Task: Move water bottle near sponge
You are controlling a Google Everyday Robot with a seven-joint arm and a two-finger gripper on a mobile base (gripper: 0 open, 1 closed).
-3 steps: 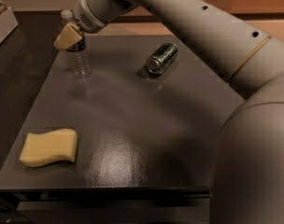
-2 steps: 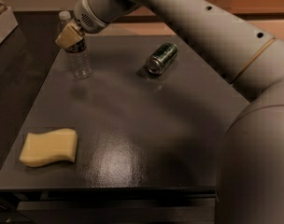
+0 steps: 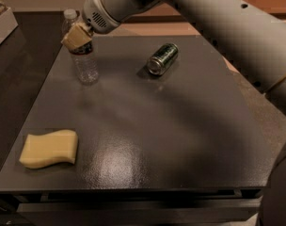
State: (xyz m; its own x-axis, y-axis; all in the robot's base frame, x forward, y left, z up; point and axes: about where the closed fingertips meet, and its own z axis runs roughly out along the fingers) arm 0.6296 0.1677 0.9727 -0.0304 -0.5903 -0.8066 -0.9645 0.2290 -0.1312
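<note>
My gripper will set the water bottle down upright on the table (image 3: pixel 84 127), next to the sponge's far corner toward the can.
The water bottle (image 3: pixel 85 65) is clear and ribbed with a white cap. It stands upright at the far left of the dark table (image 3: pixel 147 126). My gripper (image 3: pixel 77 37) is shut on its upper part, with the tan fingers (image 3: pixel 73 36) above the label band and the cap showing just above them. The pale yellow sponge (image 3: pixel 49 148) lies flat at the near left corner of the table, well in front of the bottle and apart from it.
A green metal can (image 3: pixel 162 59) lies on its side at the far middle of the table. My arm reaches in from the upper right across the far edge. A pale box edge (image 3: pixel 2 25) shows at the far left, off the table.
The gripper and the bottle have shifted together a little to the right and toward the front. The can and the sponge have not moved.
</note>
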